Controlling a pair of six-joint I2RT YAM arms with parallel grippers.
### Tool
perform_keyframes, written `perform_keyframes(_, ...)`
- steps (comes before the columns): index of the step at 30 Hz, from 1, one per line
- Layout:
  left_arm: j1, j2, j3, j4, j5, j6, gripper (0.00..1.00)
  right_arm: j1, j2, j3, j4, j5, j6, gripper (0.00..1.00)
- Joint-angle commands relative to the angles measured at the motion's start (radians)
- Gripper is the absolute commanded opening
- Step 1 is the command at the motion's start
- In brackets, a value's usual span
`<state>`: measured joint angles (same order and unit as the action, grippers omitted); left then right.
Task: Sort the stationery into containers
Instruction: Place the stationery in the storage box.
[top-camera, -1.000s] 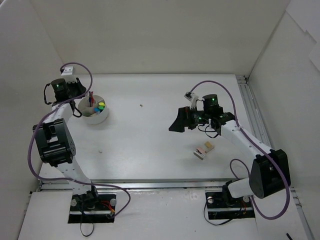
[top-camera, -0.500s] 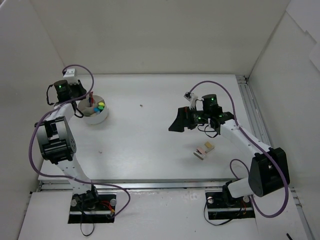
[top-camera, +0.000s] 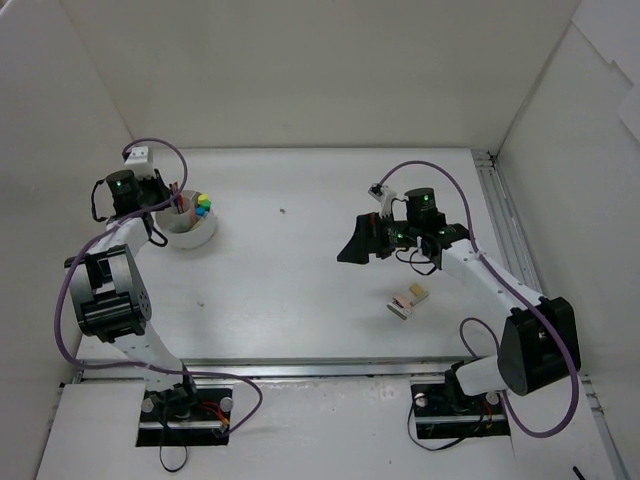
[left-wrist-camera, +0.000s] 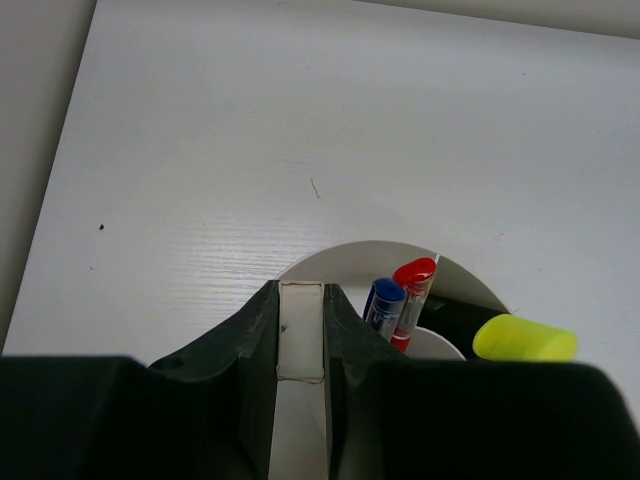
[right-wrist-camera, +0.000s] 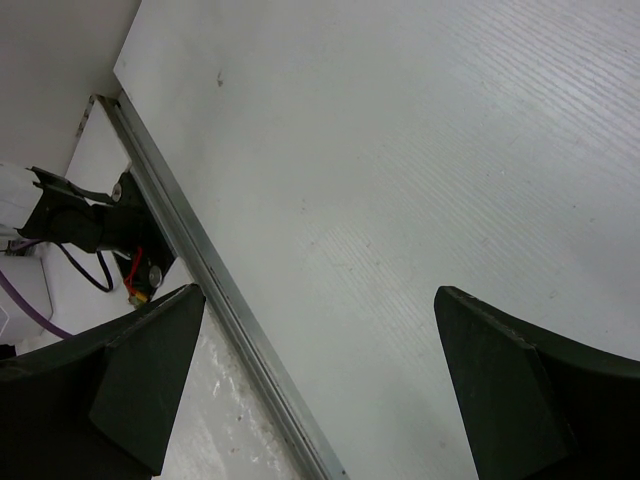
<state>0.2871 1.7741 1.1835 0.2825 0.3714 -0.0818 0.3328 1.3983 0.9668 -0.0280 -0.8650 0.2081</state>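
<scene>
My right gripper heads next for the rounded end (top-camera: 399, 309) of the pink-and-white stapler beside the tan eraser. It should then close there on the stapler.
My left gripper (top-camera: 168, 207) is at the left rim of the round white tub (top-camera: 190, 236). In the left wrist view it (left-wrist-camera: 300, 300) is shut on a white object (left-wrist-camera: 300, 332), held just over the tub's rim (left-wrist-camera: 345, 252). A blue-capped pen (left-wrist-camera: 384, 297), a red-capped pen (left-wrist-camera: 414, 273) and a yellow highlighter end (left-wrist-camera: 524, 338) stand in the tub. A tan eraser (top-camera: 418, 292) and a pink-and-white stapler (top-camera: 401, 306) lie on the table. My right gripper (top-camera: 354, 246) is open and empty, up and left of them; its jaws (right-wrist-camera: 318, 292) frame bare table.
White walls enclose the table on the left, back and right. A metal rail (right-wrist-camera: 200, 270) runs along the table's near edge, with the arm bases behind it. A small dark speck (top-camera: 283, 211) lies on the table right of the tub.
My left wrist has shifted a little toward the near side beside the tub, and its elbow has dropped lower. The right arm, the eraser and the stapler have not moved.
</scene>
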Motion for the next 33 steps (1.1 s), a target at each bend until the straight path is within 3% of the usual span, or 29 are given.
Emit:
perform_keyframes(1,-0.003,-0.035,-0.001,-0.005,0.008,0.001,0.00,-0.008,-0.056,0.006,0.034,-0.025,0.001,0.98)
perform_keyframes(15,-0.003,-0.214,-0.145,0.020,-0.055,-0.010,0.00,-0.005,-0.056,0.007,0.034,-0.035,-0.004,0.98)
perform_keyframes(33,-0.003,-0.202,-0.202,0.061,-0.066,-0.056,0.00,-0.009,-0.079,0.000,0.033,-0.034,0.001,0.98)
